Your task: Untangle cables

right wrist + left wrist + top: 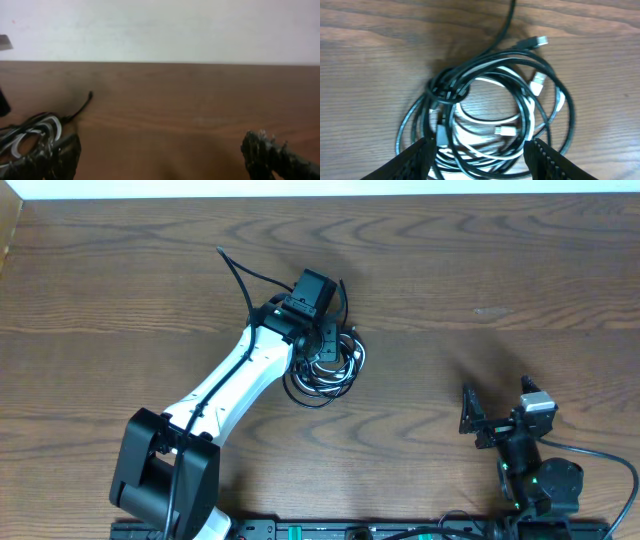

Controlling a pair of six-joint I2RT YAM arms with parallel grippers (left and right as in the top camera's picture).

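Next, my left gripper brings the coil toward my right gripper, as a black loop cinches one side of it, and my right gripper should take its opposite side (pixel 564 107).
The cables (pixel 322 387) hang as one coiled bundle of black cords and a white one from my left gripper, above the table's middle. One black end (pixel 236 277) trails out toward the back. In the left wrist view the bundle (pixel 447 90) fills the frame, with small plug ends (pixel 539 41) showing. My left gripper (pixel 480 160) holds the bundle up off the table, one finger on each side of the coil; it also shows in the overhead view (pixel 328 345). My right gripper (pixel 498 408) is open and empty at the front right, well apart from the bundle (pixel 30 131).
The wooden table (pixel 500 270) reaches to a pale wall at the back. The right arm's base and its thick black cord (pixel 600 452) sit at the front right. The left arm's white link (pixel 235 380) crosses the front left.
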